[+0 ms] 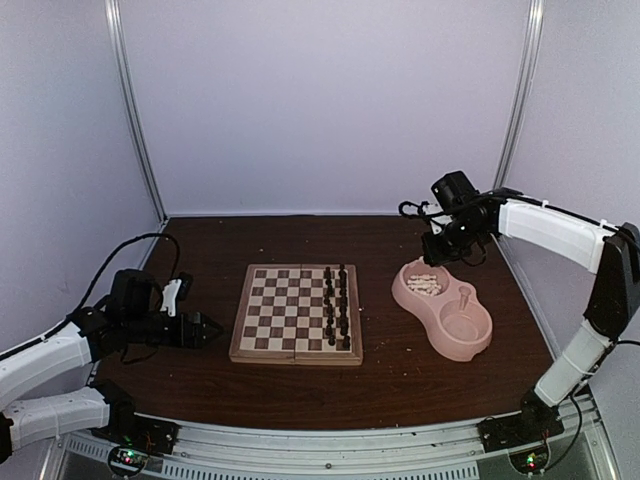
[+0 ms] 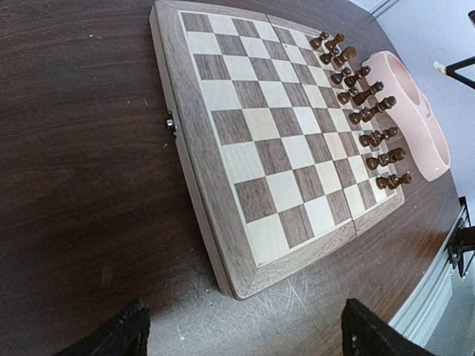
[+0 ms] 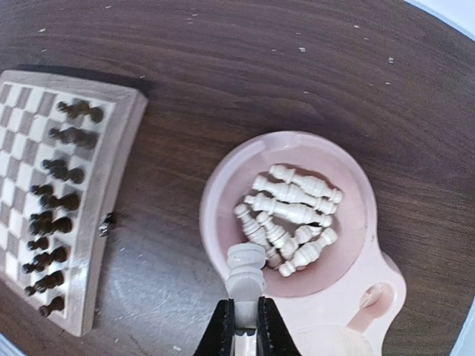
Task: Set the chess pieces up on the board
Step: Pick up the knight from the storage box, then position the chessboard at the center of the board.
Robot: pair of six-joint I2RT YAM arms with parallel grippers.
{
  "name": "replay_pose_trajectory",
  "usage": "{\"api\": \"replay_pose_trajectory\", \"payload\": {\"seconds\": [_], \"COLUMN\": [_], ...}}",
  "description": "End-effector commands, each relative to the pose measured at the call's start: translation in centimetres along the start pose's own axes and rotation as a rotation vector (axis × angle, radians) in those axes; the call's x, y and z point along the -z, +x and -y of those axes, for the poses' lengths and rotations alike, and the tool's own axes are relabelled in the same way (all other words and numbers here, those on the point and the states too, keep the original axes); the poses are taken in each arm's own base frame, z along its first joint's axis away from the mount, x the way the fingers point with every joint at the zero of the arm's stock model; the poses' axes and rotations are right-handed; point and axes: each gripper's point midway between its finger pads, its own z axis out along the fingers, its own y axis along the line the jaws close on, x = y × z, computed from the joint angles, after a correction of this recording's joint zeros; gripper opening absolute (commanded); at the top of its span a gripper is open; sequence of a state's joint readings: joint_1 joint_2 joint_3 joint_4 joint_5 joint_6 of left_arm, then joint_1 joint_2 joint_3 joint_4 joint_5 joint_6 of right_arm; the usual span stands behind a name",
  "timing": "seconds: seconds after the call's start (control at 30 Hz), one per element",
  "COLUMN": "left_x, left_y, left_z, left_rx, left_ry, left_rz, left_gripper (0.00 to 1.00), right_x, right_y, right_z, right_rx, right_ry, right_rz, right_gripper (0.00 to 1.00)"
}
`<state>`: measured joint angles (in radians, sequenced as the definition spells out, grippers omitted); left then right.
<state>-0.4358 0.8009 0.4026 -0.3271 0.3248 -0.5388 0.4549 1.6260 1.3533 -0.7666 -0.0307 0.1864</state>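
Note:
Next, I let go of the cream rook-like piece with my right gripper on the near row of squares of the wooden chessboard [image 1: 322,342].
The wooden chessboard [image 1: 296,313] lies mid-table with only dark pieces [image 1: 336,305] along its right side. Several cream chess pieces [image 3: 293,211] lie in the far cup of the pink double bowl [image 1: 443,307]. My right gripper [image 3: 246,320] is shut on a cream rook-like piece [image 3: 246,272] and holds it above the bowl's rim; in the top view the right gripper [image 1: 437,243] hovers above the bowl's far cup. My left gripper [image 1: 206,328] is open and empty, just left of the board; its fingertips [image 2: 119,335] frame the board's near corner [image 2: 241,285].
The bowl's near cup [image 1: 467,327] looks empty, with a small hollow [image 1: 464,296] between the cups. Dark tabletop lies around the board. White walls enclose the back and sides, and a metal rail [image 1: 340,445] runs along the front.

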Motion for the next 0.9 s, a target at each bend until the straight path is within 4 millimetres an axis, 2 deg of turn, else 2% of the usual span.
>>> {"api": "replay_pose_trajectory", "payload": {"seconds": [0.0, 0.13, 0.23, 0.37, 0.5, 0.63, 0.8, 0.87], "left_x": [0.6, 0.6, 0.5, 0.3, -0.1, -0.7, -1.7, -1.9], "left_y": [-1.5, -1.9, -2.2, -2.5, -2.3, -1.3, 0.8, 1.7], "left_z": [1.3, 1.7, 1.9, 2.1, 1.6, 0.3, -1.3, -2.4], "left_rx": [-0.049, -0.055, -0.056, -0.054, -0.032, 0.008, 0.062, 0.091], "left_ry": [0.033, 0.049, 0.056, 0.065, 0.042, -0.01, -0.063, -0.117], "left_rz": [0.035, 0.039, 0.04, 0.038, 0.026, -0.013, -0.093, -0.12], "left_gripper": [0.9, 0.89, 0.89, 0.89, 0.9, 0.89, 0.88, 0.83], "right_x": [2.3, 4.2, 5.4, 7.2, 7.1, 6.8, 6.0, 5.6], "right_y": [1.6, 2.8, 3.5, 4.3, 5.0, 5.3, 6.1, 6.8], "right_z": [-4.6, -8.0, -10.7, -15.7, -19.9, -23.5, -26.9, -28.4], "right_rx": [0.089, 0.116, 0.178, 0.284, 0.363, 0.468, 0.557, 0.593], "right_ry": [-0.289, -0.474, -0.526, -0.594, -0.591, -0.553, -0.516, -0.519], "right_rz": [-0.015, -0.031, -0.041, -0.029, -0.056, -0.071, -0.105, -0.118], "right_gripper": [0.08, 0.08, 0.08, 0.09, 0.08, 0.07, 0.07, 0.07]}}
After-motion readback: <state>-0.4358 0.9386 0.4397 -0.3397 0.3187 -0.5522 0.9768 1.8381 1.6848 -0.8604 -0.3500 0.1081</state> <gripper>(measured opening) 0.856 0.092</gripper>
